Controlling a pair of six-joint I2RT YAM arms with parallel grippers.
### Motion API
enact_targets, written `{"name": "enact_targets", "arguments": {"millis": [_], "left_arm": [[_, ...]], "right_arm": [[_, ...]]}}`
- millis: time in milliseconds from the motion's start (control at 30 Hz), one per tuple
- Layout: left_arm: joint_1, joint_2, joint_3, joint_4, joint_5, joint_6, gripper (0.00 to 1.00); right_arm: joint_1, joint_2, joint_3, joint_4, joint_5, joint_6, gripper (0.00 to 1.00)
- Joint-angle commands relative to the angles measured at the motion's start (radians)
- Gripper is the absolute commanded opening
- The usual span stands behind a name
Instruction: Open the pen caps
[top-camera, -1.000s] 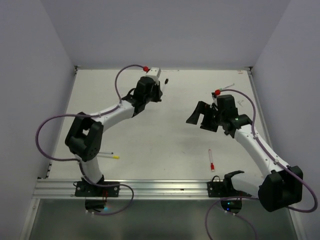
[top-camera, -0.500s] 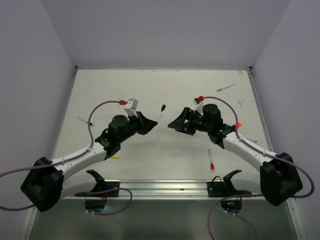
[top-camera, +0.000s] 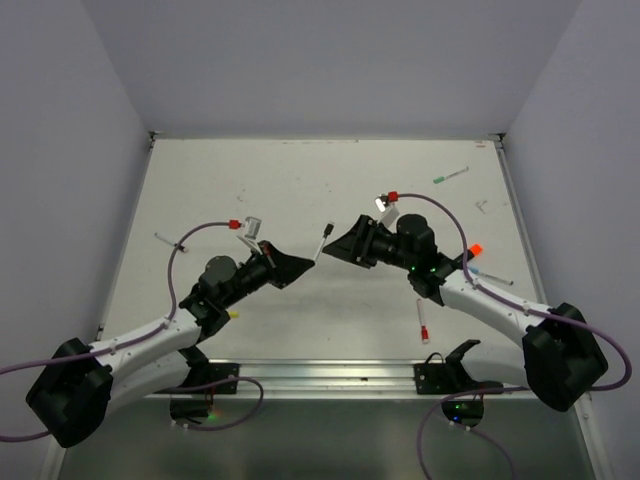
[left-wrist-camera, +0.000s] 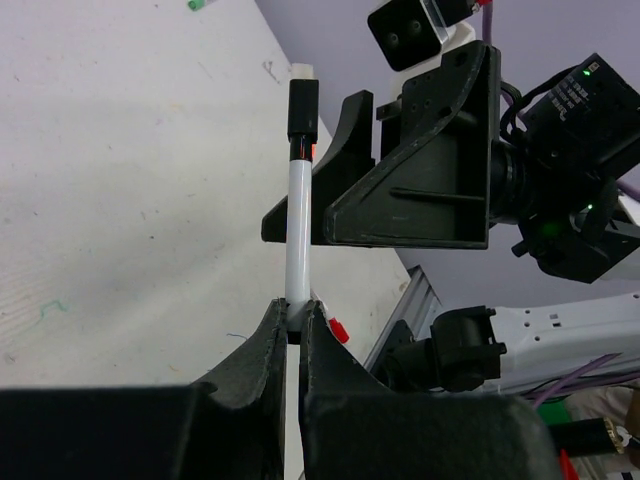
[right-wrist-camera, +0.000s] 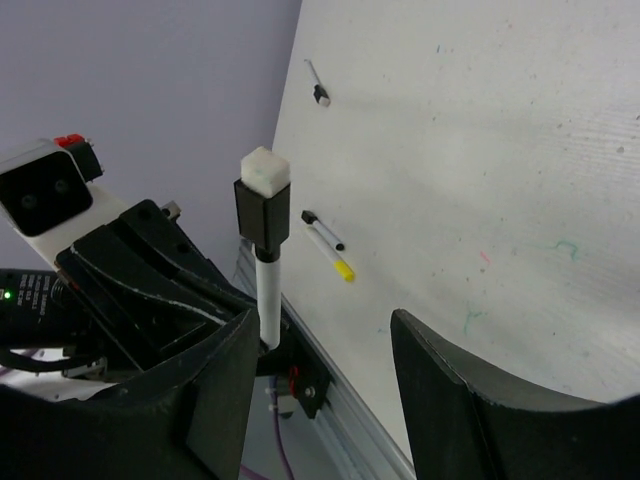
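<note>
Next, my right gripper takes the pen's body (top-camera: 322, 244), as my left gripper holds the pen's lower end, far from its black cap. That will free my left gripper to pull the cap.
My left gripper (top-camera: 303, 263) is shut on the lower end of a thin white pen (top-camera: 321, 243), which points toward the right gripper. Its black cap (top-camera: 327, 229) is on the far end. In the left wrist view the fingertips (left-wrist-camera: 277, 322) pinch the barrel (left-wrist-camera: 296, 240), with the black cap (left-wrist-camera: 303, 108) at the top. My right gripper (top-camera: 338, 250) is open, facing the pen from the right, a little apart from it. In the right wrist view (right-wrist-camera: 325, 320) the capped end (right-wrist-camera: 262, 212) stands just past the left finger, not between the jaws.
On the table lie a red-capped pen (top-camera: 423, 322), an orange cap (top-camera: 474, 249), a green-capped pen (top-camera: 450, 175), a yellow-capped pen (top-camera: 231, 314) and a pen at the left (top-camera: 166, 240). Purple cables loop over both arms. Walls close three sides.
Both arms have swung down toward the table's middle. The left gripper has carried the black-capped pen along, and the open right gripper now faces it at close range.
</note>
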Motion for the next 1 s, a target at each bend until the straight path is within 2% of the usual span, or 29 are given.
{"name": "enact_targets", "arguments": {"millis": [0, 133, 367, 400, 567, 600, 700, 800, 867, 900, 933, 967], "left_arm": [[-0.004, 0.011, 0.027, 0.081, 0.021, -0.008, 0.00], [-0.004, 0.066, 0.006, 0.166, 0.035, -0.028, 0.00], [-0.004, 0.180, 0.049, 0.230, 0.055, -0.034, 0.00], [-0.004, 0.184, 0.044, 0.245, 0.057, -0.044, 0.00], [-0.004, 0.197, 0.040, 0.294, 0.049, -0.053, 0.00], [-0.004, 0.197, 0.040, 0.298, 0.050, -0.053, 0.00], [-0.006, 0.206, 0.037, 0.318, 0.070, -0.059, 0.00], [-0.004, 0.207, 0.037, 0.321, 0.115, -0.044, 0.00], [-0.004, 0.183, 0.049, 0.257, 0.121, 0.004, 0.00], [-0.004, 0.169, 0.055, 0.217, 0.109, 0.021, 0.06], [-0.004, 0.152, 0.063, 0.115, 0.089, 0.051, 0.27], [-0.004, 0.108, 0.075, 0.066, 0.033, 0.062, 0.38]], "right_arm": [[0.008, -0.013, 0.024, 0.072, 0.069, -0.023, 0.58], [0.011, 0.019, -0.006, 0.174, 0.071, -0.004, 0.53], [0.031, 0.111, 0.023, 0.228, 0.081, 0.023, 0.46], [0.037, 0.119, 0.021, 0.239, 0.085, 0.028, 0.41], [0.055, 0.143, 0.001, 0.277, 0.124, 0.034, 0.28], [0.055, 0.146, -0.002, 0.277, 0.129, 0.033, 0.17], [0.055, 0.142, -0.002, 0.259, 0.150, 0.024, 0.00], [0.055, 0.129, 0.021, 0.207, 0.175, -0.012, 0.00], [0.055, 0.111, 0.039, 0.118, 0.184, -0.068, 0.00], [0.055, 0.100, 0.067, 0.078, 0.203, -0.094, 0.00], [0.055, 0.091, 0.079, -0.006, 0.209, -0.151, 0.00], [0.055, 0.079, 0.092, -0.042, 0.212, -0.179, 0.00]]}}
